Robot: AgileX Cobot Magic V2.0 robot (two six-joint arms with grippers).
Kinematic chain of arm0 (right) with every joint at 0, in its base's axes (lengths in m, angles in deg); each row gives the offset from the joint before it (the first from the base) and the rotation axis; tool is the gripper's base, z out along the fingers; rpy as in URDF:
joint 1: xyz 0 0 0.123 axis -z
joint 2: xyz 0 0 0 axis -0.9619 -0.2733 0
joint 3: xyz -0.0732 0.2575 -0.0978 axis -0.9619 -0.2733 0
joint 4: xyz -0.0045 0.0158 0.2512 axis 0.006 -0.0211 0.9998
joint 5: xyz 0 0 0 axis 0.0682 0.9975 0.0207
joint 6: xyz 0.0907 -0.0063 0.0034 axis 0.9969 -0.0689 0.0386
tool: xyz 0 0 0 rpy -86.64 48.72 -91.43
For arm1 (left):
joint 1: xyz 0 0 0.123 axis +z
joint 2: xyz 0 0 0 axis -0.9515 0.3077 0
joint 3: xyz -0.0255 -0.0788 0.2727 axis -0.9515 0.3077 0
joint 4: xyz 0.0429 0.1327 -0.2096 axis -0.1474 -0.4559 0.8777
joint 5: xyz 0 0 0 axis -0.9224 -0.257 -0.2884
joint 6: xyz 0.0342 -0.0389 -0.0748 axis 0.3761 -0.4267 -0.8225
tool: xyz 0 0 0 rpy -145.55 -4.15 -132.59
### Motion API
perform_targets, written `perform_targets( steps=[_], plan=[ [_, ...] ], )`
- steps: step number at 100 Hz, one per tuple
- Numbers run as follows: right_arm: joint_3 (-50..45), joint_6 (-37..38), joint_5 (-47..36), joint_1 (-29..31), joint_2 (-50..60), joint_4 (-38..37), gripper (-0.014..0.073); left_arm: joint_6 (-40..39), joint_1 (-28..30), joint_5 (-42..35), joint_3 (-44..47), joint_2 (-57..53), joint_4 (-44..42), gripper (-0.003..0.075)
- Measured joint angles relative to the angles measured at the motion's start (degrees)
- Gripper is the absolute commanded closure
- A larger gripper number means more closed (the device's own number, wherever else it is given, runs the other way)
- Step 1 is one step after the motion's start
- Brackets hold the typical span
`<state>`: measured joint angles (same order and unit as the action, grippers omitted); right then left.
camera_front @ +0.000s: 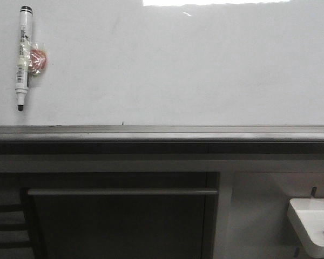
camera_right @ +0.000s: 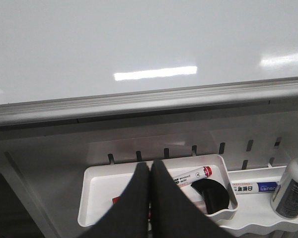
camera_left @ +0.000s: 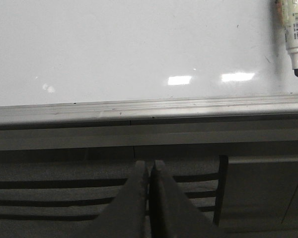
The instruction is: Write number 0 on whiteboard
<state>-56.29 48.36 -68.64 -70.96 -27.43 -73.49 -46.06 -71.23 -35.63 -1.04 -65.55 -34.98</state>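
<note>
My left gripper needs to close on the lower body [camera_front: 21, 80] [camera_left: 294, 36] of the white marker pen, between the pinkish wrapped item and the pen's black tip.
The whiteboard [camera_front: 194, 70] fills the upper front view, glossy white with a grey edge rail [camera_front: 162, 132]. It also shows in the left wrist view [camera_left: 114, 49] and the right wrist view [camera_right: 139, 39]. No number 0 shows on it. A white marker pen [camera_front: 23, 56] with a black tip lies on the board at the far left, tip toward the rail; it also shows in the left wrist view [camera_left: 294, 34]. My left gripper [camera_left: 149, 163] is shut and empty, below the rail. My right gripper [camera_right: 150, 163] is shut and empty, over a white tray. Neither gripper shows in the front view.
A pinkish wrapped item [camera_front: 38, 59] sits against the marker. A tiny black speck [camera_front: 122, 123] lies by the rail. A white tray [camera_right: 97, 198] below the board holds a red-capped marker [camera_right: 193, 176] and a black object [camera_right: 213, 196]. A bottle [camera_right: 293, 188] stands beside it.
</note>
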Motion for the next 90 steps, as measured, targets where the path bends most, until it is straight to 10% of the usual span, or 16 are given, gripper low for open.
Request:
perform_targets(
  steps=[90],
  plan=[
    [0.0,0.0,0.0,0.0,0.0,0.0,0.065,0.0,0.0,-0.9,0.0,0.0,-0.9,0.0741]
  ],
)
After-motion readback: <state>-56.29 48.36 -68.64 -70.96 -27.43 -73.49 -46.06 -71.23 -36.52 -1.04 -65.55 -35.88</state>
